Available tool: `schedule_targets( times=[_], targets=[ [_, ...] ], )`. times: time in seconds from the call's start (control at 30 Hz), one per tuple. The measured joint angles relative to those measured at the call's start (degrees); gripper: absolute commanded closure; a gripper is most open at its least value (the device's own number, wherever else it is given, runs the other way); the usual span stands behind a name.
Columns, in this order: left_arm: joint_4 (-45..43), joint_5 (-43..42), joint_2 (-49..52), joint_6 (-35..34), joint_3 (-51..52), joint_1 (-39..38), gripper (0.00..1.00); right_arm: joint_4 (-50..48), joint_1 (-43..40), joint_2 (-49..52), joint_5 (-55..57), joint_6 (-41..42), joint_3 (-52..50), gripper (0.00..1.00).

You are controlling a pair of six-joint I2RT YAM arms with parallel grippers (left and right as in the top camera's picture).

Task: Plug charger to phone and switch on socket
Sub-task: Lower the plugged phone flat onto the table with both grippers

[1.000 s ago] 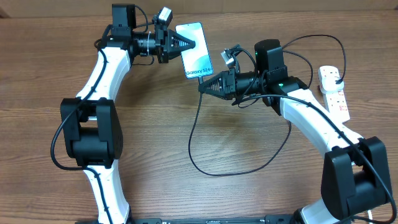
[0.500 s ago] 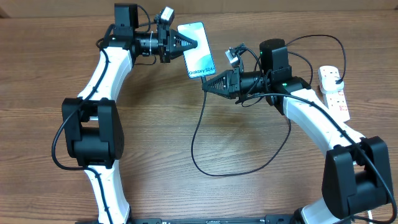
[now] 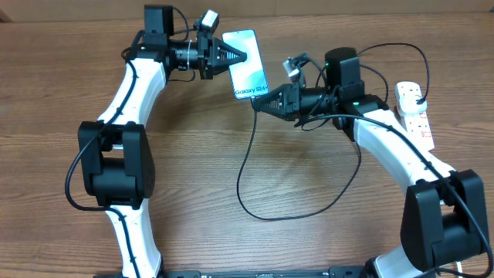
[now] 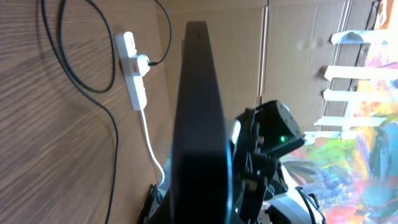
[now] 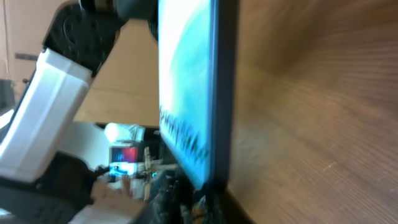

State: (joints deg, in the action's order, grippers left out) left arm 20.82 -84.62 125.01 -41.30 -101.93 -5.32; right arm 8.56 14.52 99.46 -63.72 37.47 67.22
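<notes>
The phone will go down from my left gripper onto the wooden table (image 3: 246, 123) between the two arms, beyond the loop of cable.
The phone (image 3: 248, 66), light blue screen up, is held off the table; my left gripper (image 3: 235, 55) is shut on its far left edge. In the left wrist view the phone (image 4: 199, 118) shows edge-on as a black slab rising from that gripper (image 4: 199, 210). My right gripper (image 3: 259, 102) sits at the phone's near end, where the charger's tip meets it. The blurred right wrist view shows the phone (image 5: 186, 93) just above this gripper (image 5: 193, 200); the jaws are shut. The charger cable (image 3: 241, 181) loops over the table to the socket (image 3: 415, 117).
The charger's white plug (image 3: 417, 98) sits in the white socket at the right edge of the wooden table (image 3: 62, 93). The socket (image 4: 134, 71) and its thick white cord (image 4: 151, 140) also show in the left wrist view. The cable loop lies between the two arms.
Both grippers and the phone have shifted slightly to the right. The right gripper is still shut at the phone's near end with the cable tip.
</notes>
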Motion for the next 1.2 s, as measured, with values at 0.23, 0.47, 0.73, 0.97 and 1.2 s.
schedule_targets(
  times=[0.23,0.47,0.73,0.97,1.2],
  targets=[
    [0.2,-2.5,0.0,1.0,0.0,-0.7,0.96,0.0,-1.6,0.0,2.5,-0.1,0.3,0.36],
    [0.4,-2.4,0.0,9.8,0.2,-0.7,0.96,0.2,-3.1,0.0,2.6,-0.1,0.3,0.19],
    [16.2,12.7,0.0,19.0,3.9,-0.7,0.96,8.3,-5.4,0.0,5.2,-3.3,0.4,0.17],
    [30.0,29.0,0.1,30.9,4.2,-0.7,0.96,12.8,-5.4,0.0,8.7,-7.0,0.4,0.18],
    [30.7,33.5,3.9,34.5,4.2,-0.7,0.96,18.1,-5.4,0.0,11.6,-8.8,0.4,0.18]
  ],
)
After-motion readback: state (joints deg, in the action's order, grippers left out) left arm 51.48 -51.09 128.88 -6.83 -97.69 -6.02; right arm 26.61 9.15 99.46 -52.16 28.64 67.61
